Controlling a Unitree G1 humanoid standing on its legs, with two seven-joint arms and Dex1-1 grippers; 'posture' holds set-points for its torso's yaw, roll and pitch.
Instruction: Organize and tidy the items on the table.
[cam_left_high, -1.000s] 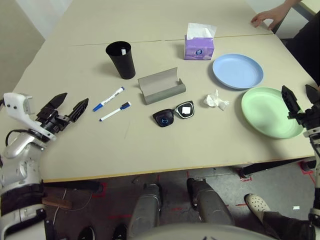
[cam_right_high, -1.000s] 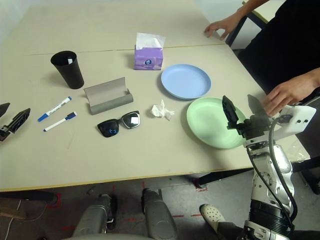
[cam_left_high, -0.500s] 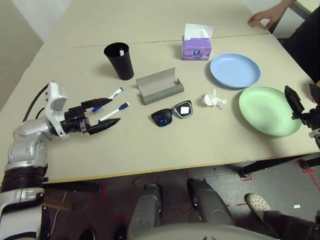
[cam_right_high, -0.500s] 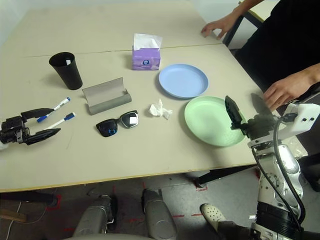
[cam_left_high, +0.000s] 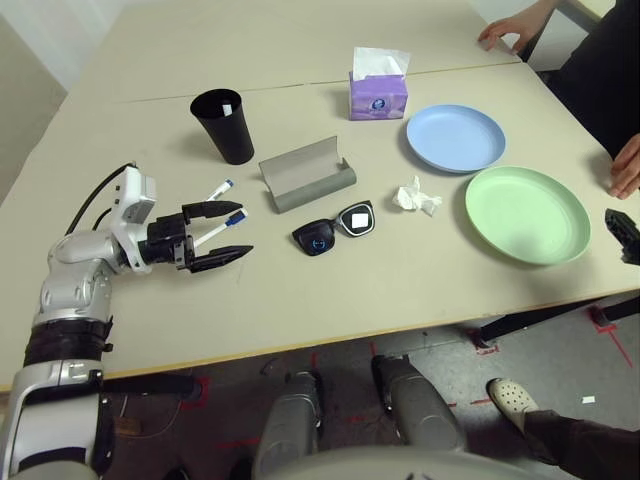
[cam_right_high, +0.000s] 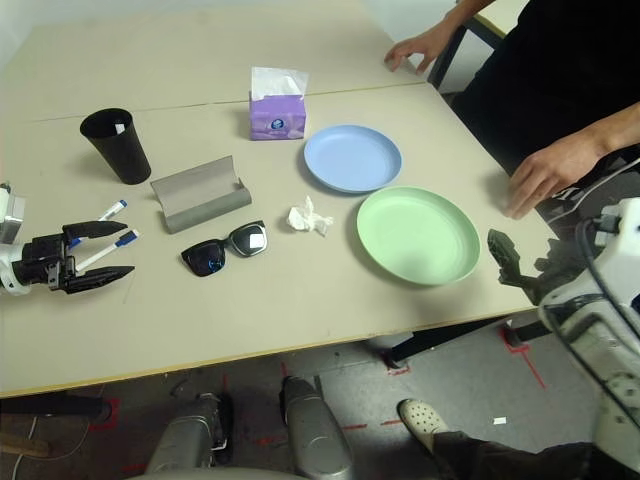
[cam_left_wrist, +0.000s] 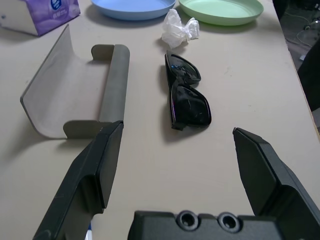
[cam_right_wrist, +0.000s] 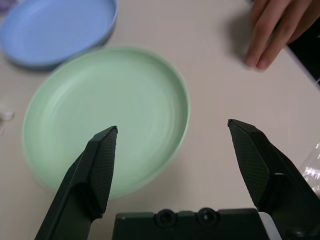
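I should next bring my right gripper to the green plate and close it on the plate's rim (cam_left_high: 587, 239) (cam_right_wrist: 183, 139), on the side that is farthest from the crumpled tissue.
My left gripper (cam_left_high: 243, 230) is open, low over the table (cam_left_high: 330, 300), with the nearer white blue-capped marker (cam_left_high: 222, 227) lying on the table beneath it. The second marker (cam_left_high: 219, 189) lies just beyond. Ahead of the gripper are the black sunglasses (cam_left_wrist: 186, 96) and the grey glasses case (cam_left_wrist: 75, 90), standing open. A crumpled tissue (cam_left_high: 415, 197), a blue plate (cam_left_high: 455, 138) and a green plate (cam_left_high: 527, 213) lie to the right. The tall black cup (cam_left_high: 224, 125) stands at the back left. My right gripper (cam_right_wrist: 172, 129) is open at the table's right edge, beside the green plate (cam_right_wrist: 105, 115).
A purple tissue box (cam_left_high: 378, 84) stands behind the case. A person stands at the right: one hand (cam_right_high: 545, 170) rests on the table near my right gripper, the other hand (cam_left_high: 505, 30) on the far edge. A seam (cam_left_high: 150, 97) crosses the tabletop.
My left gripper swung in from the table's left edge to the markers. My right gripper drew back from over the green plate to the table's right edge. The camera shifted.
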